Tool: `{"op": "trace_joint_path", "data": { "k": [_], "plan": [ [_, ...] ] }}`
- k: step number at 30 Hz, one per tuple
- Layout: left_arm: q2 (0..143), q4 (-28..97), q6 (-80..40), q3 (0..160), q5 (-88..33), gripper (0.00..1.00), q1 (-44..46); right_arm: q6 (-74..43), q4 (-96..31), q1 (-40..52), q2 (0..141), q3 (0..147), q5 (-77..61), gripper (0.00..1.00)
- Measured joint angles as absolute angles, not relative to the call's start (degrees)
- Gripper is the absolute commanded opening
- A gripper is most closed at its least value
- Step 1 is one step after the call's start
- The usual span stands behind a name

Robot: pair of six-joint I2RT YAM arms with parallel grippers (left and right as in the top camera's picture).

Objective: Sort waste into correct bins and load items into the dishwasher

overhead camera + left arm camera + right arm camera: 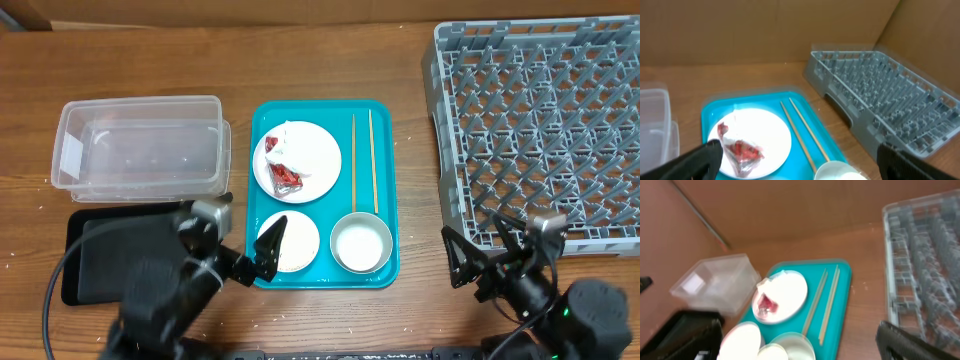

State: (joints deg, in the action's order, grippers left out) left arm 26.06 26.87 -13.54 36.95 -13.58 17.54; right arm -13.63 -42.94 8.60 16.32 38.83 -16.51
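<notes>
My left gripper will go to the cup next and close on the cup's rim (340, 241), on the side that faces the small bowl.
On a teal tray (380, 200) a large white plate (315, 160) holds a crumpled white napkin (283, 140) and a red wrapper (285, 177). Two chopsticks (362, 160) lie to its right. A small bowl (295, 245) and a cup (361, 243) sit at the tray's front. My left gripper (262, 252) is open and empty over the small bowl's left edge. My right gripper (482, 256) is open and empty at the front of the grey dish rack (545, 130). The clear tub (140, 147) and black tray (95, 250) lie to the left. I cannot make out any rice grains.
The left wrist view shows the plate (765, 137), wrapper (742, 150), chopsticks (802, 132) and rack (880, 95) ahead of the open jaws (800, 167). The right wrist view shows the plate (790, 290), tub (715, 282) and rack (925, 265) beyond its open jaws (805, 347). Cardboard walls stand behind.
</notes>
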Motion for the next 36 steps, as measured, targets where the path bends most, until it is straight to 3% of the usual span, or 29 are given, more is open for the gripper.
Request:
{"op": "trace_joint_path", "data": {
  "k": [6, 10, 12, 14, 17, 21, 26, 27, 28, 36],
  "plan": [
    [55.9, 48.6, -13.9, 63.0, -20.1, 1.00, 17.5, -13.5, -53.1, 8.6, 38.4, 57.6, -18.7, 1.00],
    [66.8, 51.5, -15.4, 68.6, -30.5, 1.00, 17.5, -13.5, -54.5, 8.6, 45.0, 58.6, -25.6, 1.00],
    [71.2, 54.0, -16.9, 68.7, -32.6, 0.87, 18.5, -14.0, -54.7, 8.6, 47.3, 58.6, -27.3, 1.00],
    [73.9, 56.8, -18.2, 68.7, -31.2, 0.86, 21.1, -15.7, -54.8, 8.6, 48.2, 58.6, -27.1, 1.00],
    [79.2, 59.6, -21.1, 68.9, -19.7, 0.83, 31.8, -19.4, -55.4, 8.6, 49.4, 58.6, -25.4, 1.00],
    [88.7, 54.6, -25.6, 68.9, -6.3, 0.63, 43.6, -21.9, -55.5, 8.6, 50.0, 58.6, -24.0, 1.00],
    [96.6, 52.6, -29.6, 68.9, -1.4, 0.29, 45.3, -22.5, -56.7, 8.6, 50.0, 58.6, -23.6, 1.00],
    [97.1, 52.4, -29.8, 68.9, -1.3, 0.13, 45.4, -22.5, -56.7, 8.6, 50.0, 58.6, -23.6, 1.00],
    [97.1, 52.0, -30.1, 68.9, -1.2, 0.04, 45.4, -22.5, -56.7, 8.6, 50.0, 58.6, -23.6, 1.00],
    [96.3, 57.3, -28.7, 70.4, -5.4, 0.04, 42.8, -22.5, -56.7, 8.6, 50.0, 58.6, -23.5, 1.00]
  ]
}}
